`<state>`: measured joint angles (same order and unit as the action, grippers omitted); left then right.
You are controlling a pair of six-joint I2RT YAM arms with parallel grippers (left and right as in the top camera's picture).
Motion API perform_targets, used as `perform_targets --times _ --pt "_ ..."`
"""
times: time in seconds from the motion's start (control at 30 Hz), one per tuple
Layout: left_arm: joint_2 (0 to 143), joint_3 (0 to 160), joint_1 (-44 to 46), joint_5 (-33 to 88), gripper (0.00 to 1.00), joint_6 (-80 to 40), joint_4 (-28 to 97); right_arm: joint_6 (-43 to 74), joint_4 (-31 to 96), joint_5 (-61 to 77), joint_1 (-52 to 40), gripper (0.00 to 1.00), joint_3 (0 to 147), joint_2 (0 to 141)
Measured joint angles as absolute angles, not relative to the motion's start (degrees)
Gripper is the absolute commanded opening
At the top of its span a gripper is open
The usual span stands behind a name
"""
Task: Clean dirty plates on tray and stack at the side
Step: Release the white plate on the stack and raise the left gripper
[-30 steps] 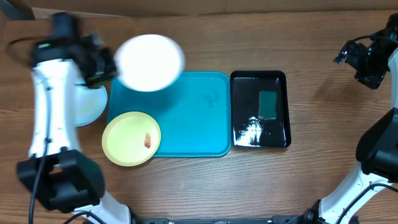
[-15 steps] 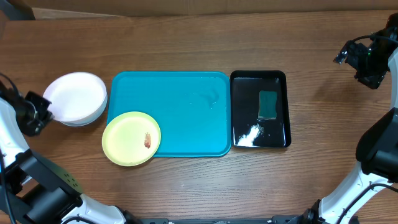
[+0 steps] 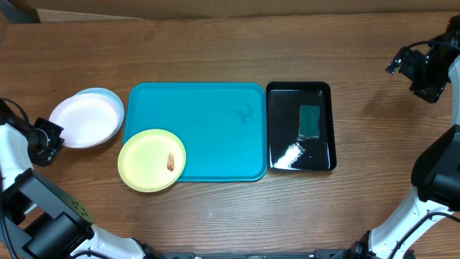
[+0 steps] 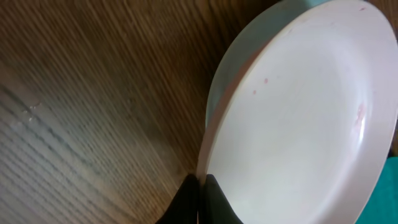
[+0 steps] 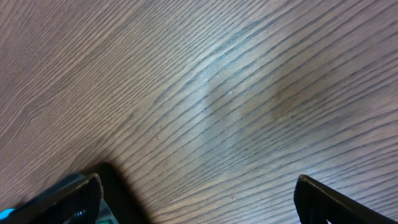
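My left gripper is holding the white plate. I should let go of it on top of the light blue plate (image 3: 96, 116) (image 4: 305, 112) beside the turquoise tray.
The white plate (image 3: 80, 119) is held just over the light blue plate (image 3: 109, 95) on the table left of the turquoise tray (image 3: 215, 137). My left gripper (image 3: 47, 142) is shut on the white plate's left rim; in the left wrist view its fingers (image 4: 200, 193) pinch the white plate (image 4: 298, 124), with the blue plate's (image 4: 217, 93) edge showing under it. The pale yellow-green plate (image 3: 152, 160) with a reddish smear sits on the tray's front left corner, overhanging it. My right gripper (image 3: 424, 72) is open and empty above bare wood at the far right (image 5: 199, 193).
A glossy black tray (image 3: 301, 126) with a green sponge (image 3: 310, 120) stands right of the turquoise tray. A cardboard edge runs along the back of the table.
My left gripper carried the white plate from above the tray's back left corner down and left, and holds it over the light blue plate. The right arm has not moved.
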<state>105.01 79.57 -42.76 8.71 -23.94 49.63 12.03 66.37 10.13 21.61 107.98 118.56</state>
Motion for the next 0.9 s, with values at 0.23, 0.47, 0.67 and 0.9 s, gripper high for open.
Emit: perform_targets --times 0.23,0.47,0.67,0.9 --pt "105.0 79.4 -42.5 8.6 0.04 -24.6 47.4 12.0 66.4 10.1 21.6 1.0 108.0 118.6" --pt "105.0 79.4 -41.5 8.2 0.04 -25.2 46.3 12.0 66.4 10.1 21.6 1.0 108.0 118.6" --pt "105.0 79.0 -40.9 7.6 0.04 -25.2 44.9 12.0 66.4 10.1 21.6 1.0 108.0 118.6" --pt "105.0 78.1 -39.9 6.3 0.04 -25.4 43.8 12.0 66.4 10.2 21.6 1.0 108.0 118.6"
